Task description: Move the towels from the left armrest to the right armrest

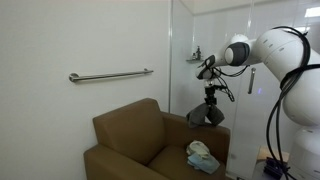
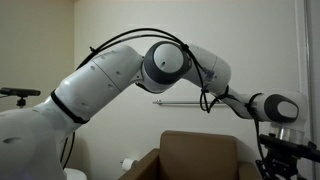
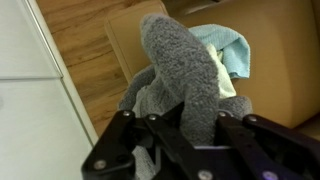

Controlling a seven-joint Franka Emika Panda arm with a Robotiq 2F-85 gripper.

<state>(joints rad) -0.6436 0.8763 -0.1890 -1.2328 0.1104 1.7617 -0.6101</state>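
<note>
My gripper is going to drop the grey towel, now held in the air above the armrest, over the brown armrest [image 1: 213, 128] just behind the pale blue and cream towel.
My gripper [image 1: 209, 103] is shut on a grey towel [image 1: 206, 116] and holds it in the air above the brown armchair's armrest [image 1: 222, 143]. A pale blue and cream towel [image 1: 201, 156] lies on the chair near that armrest. In the wrist view the grey towel [image 3: 185, 75] hangs between the black fingers [image 3: 186, 128], with the pale blue towel [image 3: 228, 50] on the brown chair below. In an exterior view the arm arches across the view, with the gripper at the right edge, to the right of the chair back [image 2: 200, 150].
A metal towel bar [image 1: 110, 75] is fixed to the white wall above the chair; it also shows in an exterior view [image 2: 178, 101]. A glass panel [image 1: 205, 40] stands behind the arm. Wood floor [image 3: 85, 50] and a white wall edge [image 3: 30, 90] lie beside the chair.
</note>
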